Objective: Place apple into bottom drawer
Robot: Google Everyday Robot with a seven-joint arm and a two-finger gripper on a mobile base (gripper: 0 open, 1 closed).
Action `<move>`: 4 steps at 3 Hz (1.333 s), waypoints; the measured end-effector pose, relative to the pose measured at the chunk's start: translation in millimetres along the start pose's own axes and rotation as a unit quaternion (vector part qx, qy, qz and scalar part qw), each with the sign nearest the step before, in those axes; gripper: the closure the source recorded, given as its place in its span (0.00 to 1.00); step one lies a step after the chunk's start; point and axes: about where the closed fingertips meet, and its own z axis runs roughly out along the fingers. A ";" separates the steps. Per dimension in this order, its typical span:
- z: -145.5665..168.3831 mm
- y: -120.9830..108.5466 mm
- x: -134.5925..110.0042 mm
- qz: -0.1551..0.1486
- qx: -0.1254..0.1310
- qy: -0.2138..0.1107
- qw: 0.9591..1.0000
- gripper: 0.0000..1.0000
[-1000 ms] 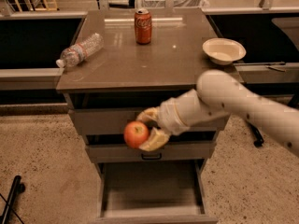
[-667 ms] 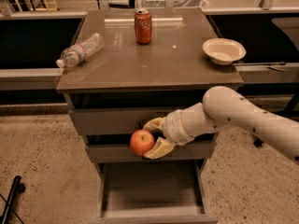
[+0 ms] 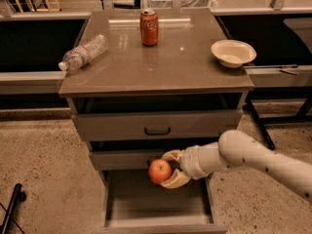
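Observation:
My gripper has the apple, which hangs in front of the middle drawer. It will let go of it on the bottom drawer's inside (image 3: 170, 209) near the middle of that drawer's front edge.
The orange-red apple (image 3: 159, 171) is held in my gripper (image 3: 170, 169), whose pale fingers (image 3: 176, 181) close around it from the right. The apple hangs in front of the middle drawer's front, just above the back of the open bottom drawer (image 3: 156, 206). That drawer is pulled out and shows a plain pale floor with nothing in it. My white arm (image 3: 253, 160) reaches in from the lower right.
On the cabinet top (image 3: 156, 67) stand a red soda can (image 3: 149, 27), a plastic bottle (image 3: 83, 52) lying at the left edge and a pale bowl (image 3: 233, 52) at the right. The top drawer's black handle (image 3: 157, 130) is above the gripper. A black leg (image 3: 10, 211) stands at lower left.
My gripper has carried the apple down and to the right, from in front of the upper drawers to just above the open bottom drawer.

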 end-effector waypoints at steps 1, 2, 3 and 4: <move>39.6 2.7 70.2 0.023 0.038 -0.014 0.999 1.00; 58.2 8.4 83.2 0.039 0.034 -0.021 0.998 1.00; 63.5 6.4 89.4 0.048 0.029 -0.014 0.998 1.00; 87.4 -6.9 153.1 0.118 0.051 0.008 0.992 1.00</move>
